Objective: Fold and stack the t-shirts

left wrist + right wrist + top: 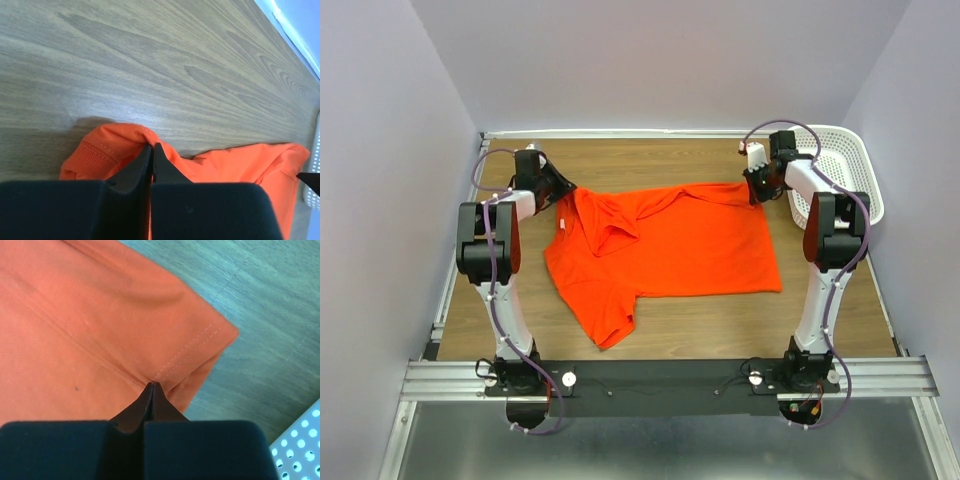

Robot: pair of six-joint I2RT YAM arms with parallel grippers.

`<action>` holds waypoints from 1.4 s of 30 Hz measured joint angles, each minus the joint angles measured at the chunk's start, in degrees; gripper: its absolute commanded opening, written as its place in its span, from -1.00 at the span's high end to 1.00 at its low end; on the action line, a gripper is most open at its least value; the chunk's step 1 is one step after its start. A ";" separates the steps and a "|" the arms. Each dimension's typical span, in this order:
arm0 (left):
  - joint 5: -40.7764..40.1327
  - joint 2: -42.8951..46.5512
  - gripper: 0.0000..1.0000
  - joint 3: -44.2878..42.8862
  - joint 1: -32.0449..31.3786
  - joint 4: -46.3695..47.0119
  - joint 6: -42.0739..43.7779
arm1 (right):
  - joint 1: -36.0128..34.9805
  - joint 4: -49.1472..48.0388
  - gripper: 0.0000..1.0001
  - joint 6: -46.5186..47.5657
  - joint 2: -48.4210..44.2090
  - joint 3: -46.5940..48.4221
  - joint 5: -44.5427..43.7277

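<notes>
The shirt's hem gapes at the shirt's corner, with its lower layer poking out. Next, my right gripper opens and takes the hem's edge (176,399) before it pulls the shirt straight.
One bright orange-red t-shirt (670,245) lies spread on the wooden table, with part of its upper left side folded over and one sleeve pointing to the near edge. My left gripper (565,190) is at the shirt's far left corner. In the left wrist view it (152,146) is shut, and a bunched ridge of the shirt (240,162) is pinched at its tips. My right gripper (757,192) is at the far right corner. In the right wrist view it (152,385) is shut on the stitched hem of the shirt (90,315), and creases run into its tips.
A white perforated basket (845,165) stands at the far right of the table, just beyond my right arm; its edge (302,440) shows in the right wrist view. Walls close in the table on the left, back and right.
</notes>
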State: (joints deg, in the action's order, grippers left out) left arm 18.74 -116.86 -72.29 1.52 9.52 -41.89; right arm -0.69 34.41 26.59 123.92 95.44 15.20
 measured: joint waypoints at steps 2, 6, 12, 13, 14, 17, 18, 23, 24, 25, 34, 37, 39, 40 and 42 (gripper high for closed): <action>0.17 -0.28 0.88 -0.61 0.33 -0.28 0.17 | 0.00 0.02 0.87 0.13 0.00 0.00 -0.52; 0.81 -0.87 0.88 -1.38 0.79 -0.85 0.52 | 0.00 0.13 0.36 0.76 0.00 0.00 -0.57; 1.81 -1.68 0.88 -1.42 0.98 -1.16 0.96 | 0.00 0.70 0.35 1.57 0.00 0.00 -0.02; 1.90 -1.77 0.88 -1.42 0.98 -1.20 0.98 | 0.00 0.90 0.35 1.62 0.00 0.02 0.07; 1.97 -1.79 0.88 -1.44 1.01 -1.31 1.01 | 0.00 1.07 0.35 1.70 0.00 0.02 0.13; 2.32 -1.92 0.88 -1.88 1.01 -1.86 1.25 | 0.00 1.64 0.32 2.08 0.00 0.02 0.55; 2.40 -1.97 0.88 -2.05 1.01 -1.95 1.33 | 0.00 1.75 0.30 2.19 0.00 0.02 0.70; 2.82 -2.10 0.88 -2.49 1.01 -2.01 1.46 | 0.00 2.10 0.29 2.99 0.00 0.02 1.09; 2.89 -2.21 0.88 -2.60 1.01 -2.01 1.49 | 0.00 2.23 0.30 3.15 0.00 0.02 1.09; 2.93 -2.32 0.88 -2.67 1.01 -2.01 1.51 | 0.00 2.27 0.31 3.32 0.00 0.02 1.07; 3.06 -2.43 0.89 -2.82 1.05 -2.10 1.57 | 0.00 2.78 0.97 4.20 0.26 0.02 0.81; 3.34 -2.43 0.94 -2.82 1.20 -2.12 1.60 | 0.00 2.82 0.99 4.42 0.26 0.09 0.70; 3.63 -2.43 0.95 -2.82 1.38 -2.14 1.64 | 0.00 2.82 0.99 4.55 0.26 0.09 0.59; 3.80 -2.43 0.95 -2.82 1.46 -2.14 1.64 | 0.00 2.84 0.99 4.57 0.26 0.11 0.24; 4.04 -2.43 0.95 -2.84 1.77 -2.19 1.70 | -0.07 2.89 0.99 4.59 0.20 0.22 -0.61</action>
State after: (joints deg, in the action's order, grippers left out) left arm 22.79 -119.28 -75.13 3.29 7.33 -40.18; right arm -0.75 37.30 31.18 124.11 95.66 14.59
